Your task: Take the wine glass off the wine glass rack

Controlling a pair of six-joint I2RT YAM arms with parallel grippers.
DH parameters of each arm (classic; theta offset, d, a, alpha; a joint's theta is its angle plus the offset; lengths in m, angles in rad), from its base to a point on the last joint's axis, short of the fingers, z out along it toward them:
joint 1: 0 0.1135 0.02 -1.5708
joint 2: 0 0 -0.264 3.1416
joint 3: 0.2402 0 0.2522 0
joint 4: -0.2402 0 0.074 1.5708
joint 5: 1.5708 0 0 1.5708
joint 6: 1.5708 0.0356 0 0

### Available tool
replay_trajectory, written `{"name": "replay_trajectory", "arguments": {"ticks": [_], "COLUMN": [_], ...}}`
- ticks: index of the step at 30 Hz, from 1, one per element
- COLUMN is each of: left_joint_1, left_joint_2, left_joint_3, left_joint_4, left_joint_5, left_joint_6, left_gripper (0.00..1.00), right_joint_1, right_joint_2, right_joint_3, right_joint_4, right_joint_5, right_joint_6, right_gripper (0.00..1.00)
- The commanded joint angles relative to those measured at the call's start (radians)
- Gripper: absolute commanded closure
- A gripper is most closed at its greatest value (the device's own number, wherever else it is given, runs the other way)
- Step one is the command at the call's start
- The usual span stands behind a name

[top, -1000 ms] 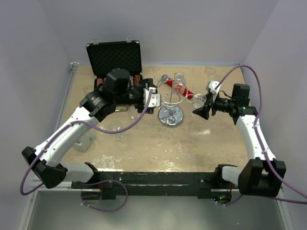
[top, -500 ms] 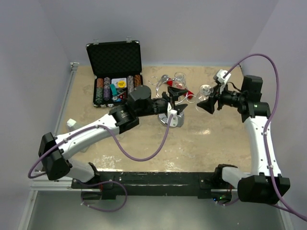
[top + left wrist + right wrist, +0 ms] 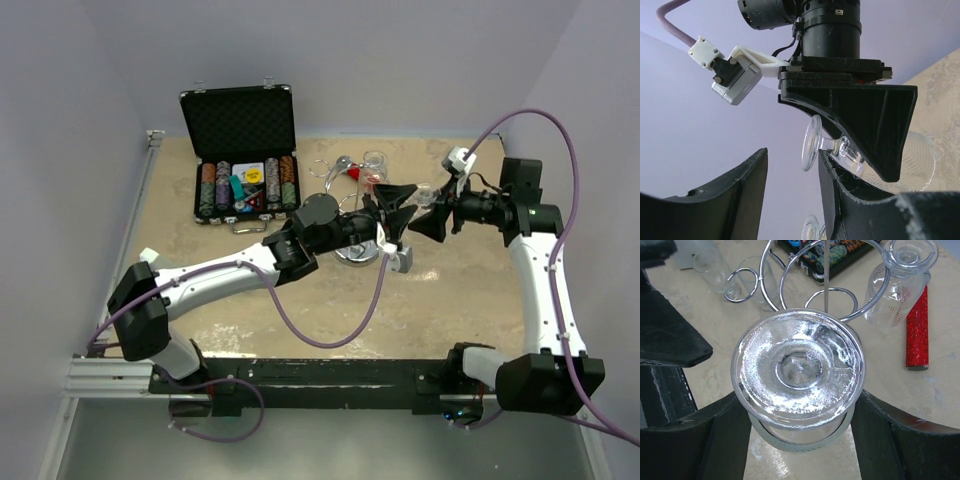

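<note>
The wine glass's foot faces the left gripper, so the robot's right gripper needs to turn the wine glass so that the left gripper can take the wine glass's rim (image 3: 933,172).
The wine glass (image 3: 797,367) is upside down in my right gripper (image 3: 797,405), which is shut on its bowl, foot towards the camera. In the top view the glass (image 3: 428,192) hangs to the right of the wine glass rack (image 3: 352,256), whose chrome loops (image 3: 790,270) show behind it. My left gripper (image 3: 792,155) is stretched across in front of the rack, open, with nothing between its fingers. The glass foot (image 3: 811,145) sits just above its right fingertip (image 3: 826,165). From above, the left gripper (image 3: 403,207) almost meets the right gripper (image 3: 425,210).
Another glass (image 3: 895,287) hangs upside down on the rack. A red glittery tube (image 3: 917,330) lies beside it. Two clear glasses (image 3: 715,270) lie on the table past the rack. The open black chip case (image 3: 245,150) stands at the back left.
My left arm has swung from the chip case across the rack to the right, its jaws narrowing. My right gripper has lifted the glass slightly up and away from the rack.
</note>
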State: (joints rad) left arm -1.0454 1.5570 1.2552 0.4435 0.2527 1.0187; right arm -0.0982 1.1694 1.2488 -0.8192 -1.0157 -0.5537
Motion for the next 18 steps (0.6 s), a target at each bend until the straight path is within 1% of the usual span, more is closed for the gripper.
{"name": "replay_trajectory", "arguments": {"ticks": [1, 5, 10, 12, 16, 18], "left_joint_1": [0.001, 0.002, 0.008, 0.010, 0.018, 0.022], "left_joint_2": [0.021, 0.060, 0.098, 0.110, 0.126, 0.129], "left_joint_3": [0.059, 0.096, 0.130, 0.141, 0.153, 0.153], "left_joint_4": [0.027, 0.017, -0.012, -0.028, -0.045, -0.045], "left_joint_5": [0.005, -0.026, -0.021, -0.026, -0.033, -0.036], "left_joint_6": [0.031, 0.021, 0.027, 0.027, 0.011, 0.003], "left_gripper": [0.53, 0.57, 0.62, 0.68, 0.92, 1.00], "right_joint_1": [0.005, 0.017, 0.028, 0.029, 0.031, 0.031], "right_joint_2": [-0.022, -0.033, -0.045, -0.048, -0.060, -0.070], "right_joint_3": [0.049, 0.043, 0.044, 0.043, 0.040, 0.038], "right_joint_4": [0.005, 0.006, 0.008, 0.008, 0.014, 0.022], "right_joint_5": [-0.086, -0.092, -0.087, -0.086, -0.081, -0.080], "right_joint_6": [-0.005, -0.008, -0.009, -0.009, -0.002, 0.008], "right_gripper": [0.61, 0.61, 0.61, 0.61, 0.61, 0.61]}}
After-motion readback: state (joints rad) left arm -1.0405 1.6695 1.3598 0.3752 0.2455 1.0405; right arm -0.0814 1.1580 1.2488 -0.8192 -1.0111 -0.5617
